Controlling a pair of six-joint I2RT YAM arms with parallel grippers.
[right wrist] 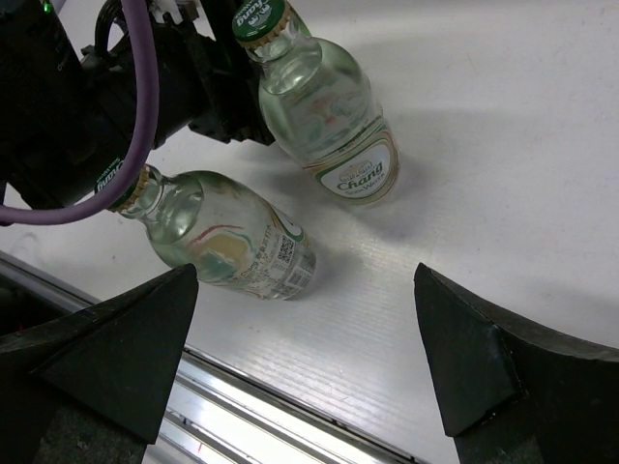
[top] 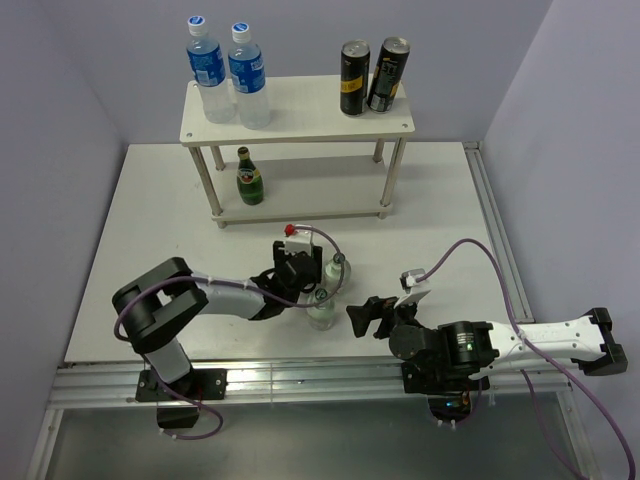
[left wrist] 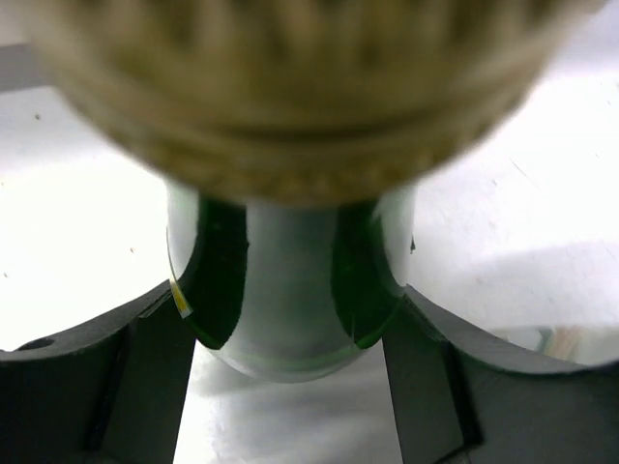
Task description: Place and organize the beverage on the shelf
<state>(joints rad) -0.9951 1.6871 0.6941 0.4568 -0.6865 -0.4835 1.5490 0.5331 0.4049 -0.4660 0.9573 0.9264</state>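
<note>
The bottle in my left gripper, still at the white table, will be released on the shelf's lower board (top: 274, 194), where it will stand next to the dark green bottle.
Two clear glass bottles with green labels stand on the white table. My left gripper (top: 328, 276) is shut on a third, green bottle (top: 337, 270). In the left wrist view its fingers (left wrist: 164, 377) press both sides of the bottle's body (left wrist: 290, 290), under the blurred cap. The nearer bottle (top: 322, 308) stands free; both show in the right wrist view, the farther one (right wrist: 329, 116) and the nearer one (right wrist: 227, 242). My right gripper (top: 366, 316) is open and empty, just right of them (right wrist: 309, 358). On the cream shelf (top: 300, 115), two blue-label bottles (top: 230, 75) stand top left. One dark green bottle (top: 249, 178) is on the lower board.
Two dark cans (top: 372, 76) stand at the top right of the shelf. A metal rail (top: 300, 380) runs along the table's near edge, also seen in the right wrist view (right wrist: 280, 425). Purple cables loop over both arms. Walls close in the left and right sides.
</note>
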